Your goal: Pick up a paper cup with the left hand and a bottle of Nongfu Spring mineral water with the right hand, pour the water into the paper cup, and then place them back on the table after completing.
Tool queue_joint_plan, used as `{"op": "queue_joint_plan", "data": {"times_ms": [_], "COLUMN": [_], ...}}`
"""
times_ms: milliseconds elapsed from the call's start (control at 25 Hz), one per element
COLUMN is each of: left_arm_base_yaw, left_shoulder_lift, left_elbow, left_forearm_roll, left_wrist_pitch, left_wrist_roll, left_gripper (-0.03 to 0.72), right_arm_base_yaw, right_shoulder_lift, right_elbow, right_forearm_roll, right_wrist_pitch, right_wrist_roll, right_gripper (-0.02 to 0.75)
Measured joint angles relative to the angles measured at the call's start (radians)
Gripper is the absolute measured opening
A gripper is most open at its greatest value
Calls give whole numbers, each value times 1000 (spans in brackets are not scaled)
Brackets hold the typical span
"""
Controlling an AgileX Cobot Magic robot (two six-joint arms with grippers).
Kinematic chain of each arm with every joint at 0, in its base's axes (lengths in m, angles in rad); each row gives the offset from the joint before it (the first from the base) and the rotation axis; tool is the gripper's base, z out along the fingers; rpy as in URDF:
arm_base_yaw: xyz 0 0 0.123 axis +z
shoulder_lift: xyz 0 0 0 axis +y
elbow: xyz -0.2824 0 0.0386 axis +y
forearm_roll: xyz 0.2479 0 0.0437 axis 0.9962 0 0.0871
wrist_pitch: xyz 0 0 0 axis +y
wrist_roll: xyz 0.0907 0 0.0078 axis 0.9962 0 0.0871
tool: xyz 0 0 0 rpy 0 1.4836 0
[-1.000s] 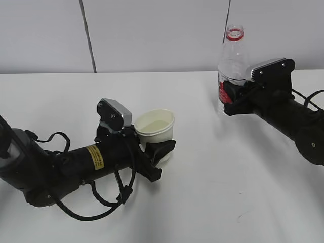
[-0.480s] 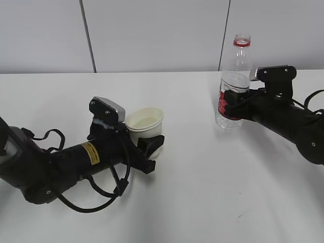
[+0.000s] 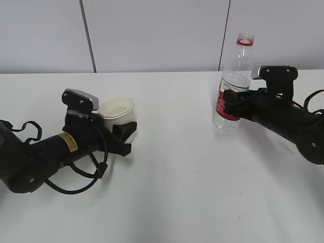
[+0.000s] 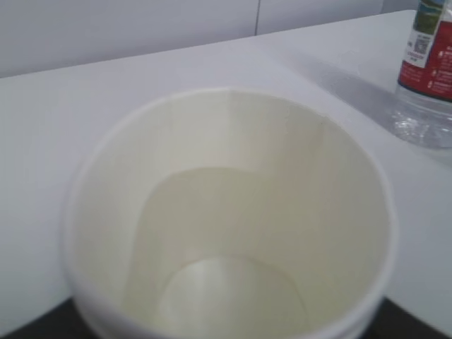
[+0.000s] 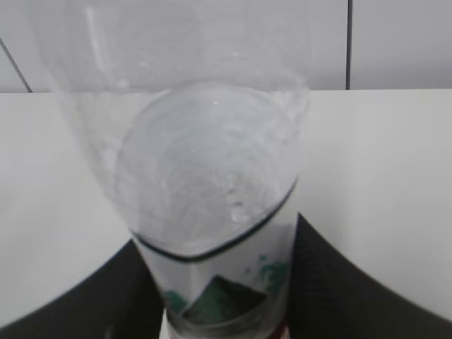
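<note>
Next, I release the paper cup with my left gripper on the white tabletop before the wall seam (image 3: 92,131) nearest that gripper.
The white paper cup (image 3: 117,110) stands low at the left of the table (image 3: 172,177), held in my left gripper (image 3: 124,135), which is shut on it. In the left wrist view the cup (image 4: 233,226) fills the frame; a little clear water lies at its bottom. The uncapped Nongfu Spring bottle (image 3: 232,86), clear with a red label, stands upright at the right, its base at the tabletop. My right gripper (image 3: 230,104) is shut on its label band. The right wrist view shows the bottle (image 5: 212,212) between the dark fingers (image 5: 332,282).
The white tabletop runs back to a pale grey panelled wall (image 3: 152,35). The bottle also shows at the top right of the left wrist view (image 4: 427,78). Black cables (image 3: 76,172) loop under the left arm.
My left gripper has carried the cup left and back over the table. My right gripper has brought the bottle down, still upright.
</note>
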Motion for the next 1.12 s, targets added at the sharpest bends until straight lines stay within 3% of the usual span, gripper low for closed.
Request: {"op": "queue_joint_plan", "data": {"times_ms": [480,720,1120], "left_arm_base_yaw": [85,91,91], "left_shoulder_lift": [2,41,61], "left_elbow": [0,0,0], "left_forearm_roll": [-79,-161,-177], "left_wrist_pitch": [0,-16,-61], "left_wrist_roll": [83,101,108], "left_gripper": [377,377,385], "right_arm_base_yaw": [0,0,0], "right_shoulder_lift": [-2,-2,-2], "right_elbow": [0,0,0], "right_forearm_roll": [-35,-37,-41], "right_wrist_pitch": [0,0,0], "right_wrist_roll": [3,3,7], "right_gripper": [335,335,335]}}
